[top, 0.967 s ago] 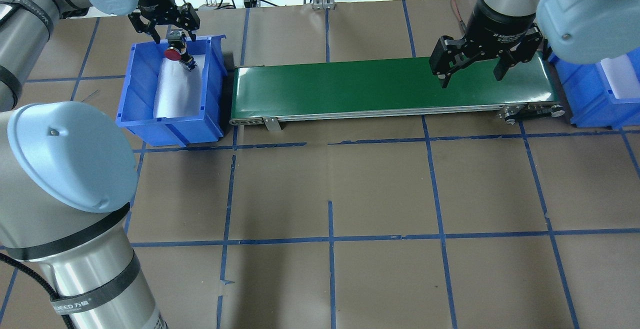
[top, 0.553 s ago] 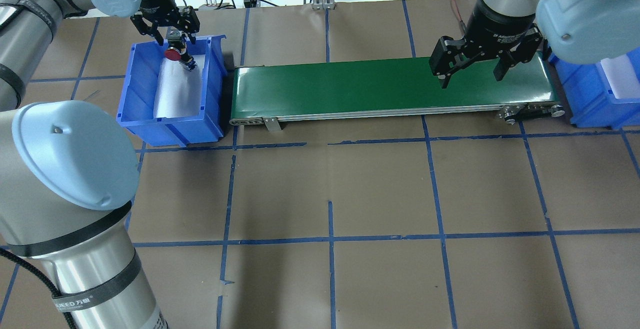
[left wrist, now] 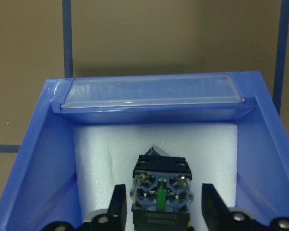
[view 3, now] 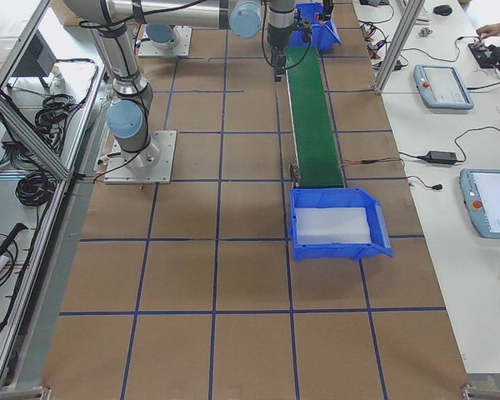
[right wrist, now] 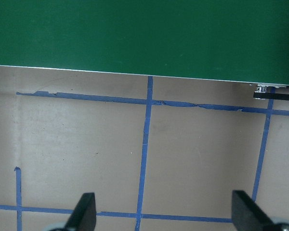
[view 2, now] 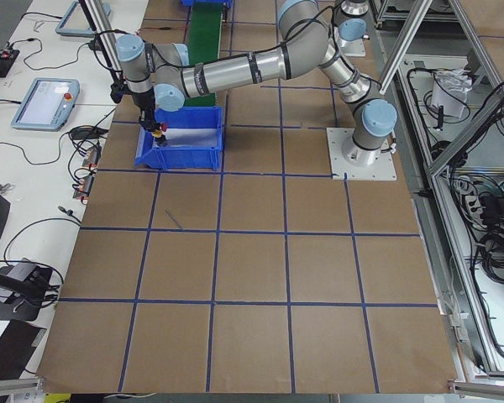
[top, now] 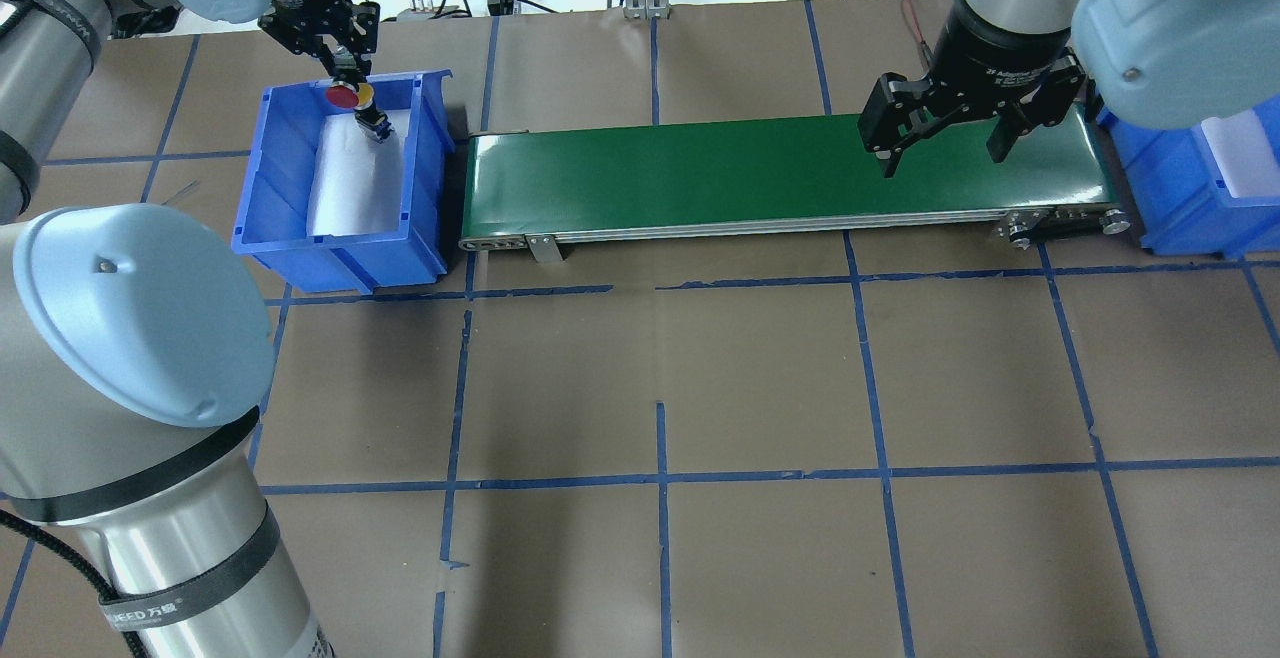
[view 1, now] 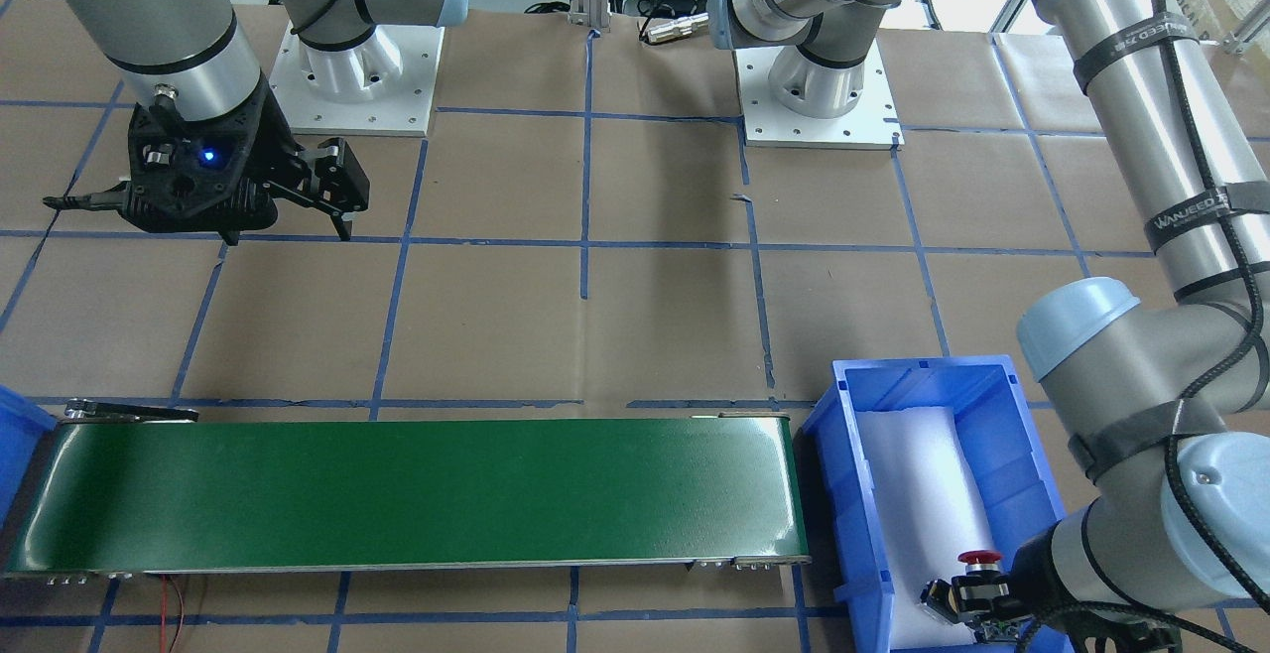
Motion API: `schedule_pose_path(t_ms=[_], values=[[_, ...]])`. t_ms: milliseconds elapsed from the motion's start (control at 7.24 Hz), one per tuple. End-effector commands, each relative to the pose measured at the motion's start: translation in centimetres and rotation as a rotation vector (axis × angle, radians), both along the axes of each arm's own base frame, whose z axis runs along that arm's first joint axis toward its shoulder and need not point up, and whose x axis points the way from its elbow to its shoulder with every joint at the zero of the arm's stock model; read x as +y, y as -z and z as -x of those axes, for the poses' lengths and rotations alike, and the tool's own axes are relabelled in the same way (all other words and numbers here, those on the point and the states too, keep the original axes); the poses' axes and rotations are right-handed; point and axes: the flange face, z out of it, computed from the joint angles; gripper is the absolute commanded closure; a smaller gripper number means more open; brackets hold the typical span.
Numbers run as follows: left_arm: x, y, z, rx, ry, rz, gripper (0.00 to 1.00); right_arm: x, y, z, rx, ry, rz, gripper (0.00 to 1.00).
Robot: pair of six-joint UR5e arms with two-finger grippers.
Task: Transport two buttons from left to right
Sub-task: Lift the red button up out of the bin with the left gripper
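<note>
My left gripper will release the red button on the green conveyor belt (view 1: pixel 690 528), near the yellow button's bin.
The red button (top: pixel 343 95) is at the far end of the left blue bin (top: pixel 250 228), over the white foam. My left gripper (top: pixel 342 63) comes down on it from above, shut on its contact block (left wrist: pixel 160 202), which sits between the two fingers in the left wrist view. A sliver of the yellow button's cap (top: pixel 366 93) shows right beside the red cap, with a dark body (top: pixel 374 128) just in front. In the front-facing view only the red button (view 1: pixel 980 558) shows. My right gripper (top: pixel 940 153) hangs open and empty over the right end of the green conveyor belt (top: pixel 750 173).
A second blue bin (top: pixel 1170 208) lined with white foam stands past the belt's right end. The belt (view 1: pixel 397 494) lies between the two bins. Brown table with blue tape lines (right wrist: pixel 144 154) spreads in front of the belt.
My left gripper's fingers have drawn in from wide open onto the red button. The red cap has shifted slightly toward the bin's far wall, uncovering a yellow edge. The right arm has not moved.
</note>
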Motion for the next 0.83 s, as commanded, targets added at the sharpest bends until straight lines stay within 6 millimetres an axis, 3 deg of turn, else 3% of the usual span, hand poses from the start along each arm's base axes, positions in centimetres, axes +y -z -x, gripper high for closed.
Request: schedule_pose_path(t_ms=[0,414,691], values=[[0.5,-2.4,0.3,-0.022,0.009,0.021,0.76,0.0,0.0,0.0,0.000,0.000,0.000,0.00],[4.3,-9.3,4.2,-0.023,-0.033,0.009,0.77,0.0,-0.1,0.0,0.000,0.000,0.001,0.00],[5.8,-10.1,11.0,-0.012,-0.069,0.010,0.77,0.0,-0.1,0.0,0.000,0.000,0.001,0.00]])
